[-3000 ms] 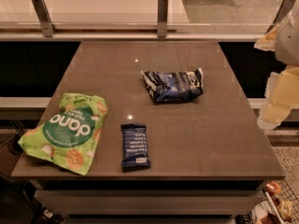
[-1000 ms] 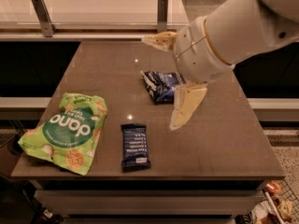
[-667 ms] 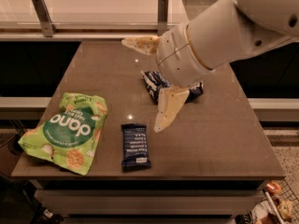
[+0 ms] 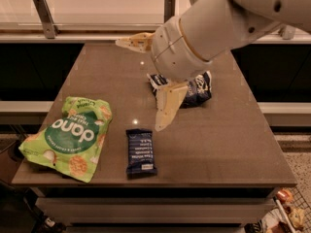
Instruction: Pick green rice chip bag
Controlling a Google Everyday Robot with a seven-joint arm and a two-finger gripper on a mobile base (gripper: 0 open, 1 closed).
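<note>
I should next close on the dark green circle (image 4: 77, 133) in the middle of the green rice chip bag.
The green rice chip bag (image 4: 69, 137) lies flat at the table's front left corner, lime green with a dark green circle and white lettering. My gripper (image 4: 139, 84) hangs over the middle of the table, to the right of and above the bag, apart from it. Its two cream fingers are spread wide: one finger (image 4: 132, 42) points left at the far side, the other finger (image 4: 166, 105) points down toward the front. It is open and holds nothing. My white arm partly covers the dark blue and white bag (image 4: 197, 89).
A small dark blue bar wrapper (image 4: 140, 152) lies just right of the green bag near the front edge. The brown table (image 4: 218, 144) ends close in front of both. A pale counter with metal posts (image 4: 44, 16) runs behind the table.
My arm has swung in from the right edge and moved left over the table's middle, toward the green bag. The three packages have not moved.
</note>
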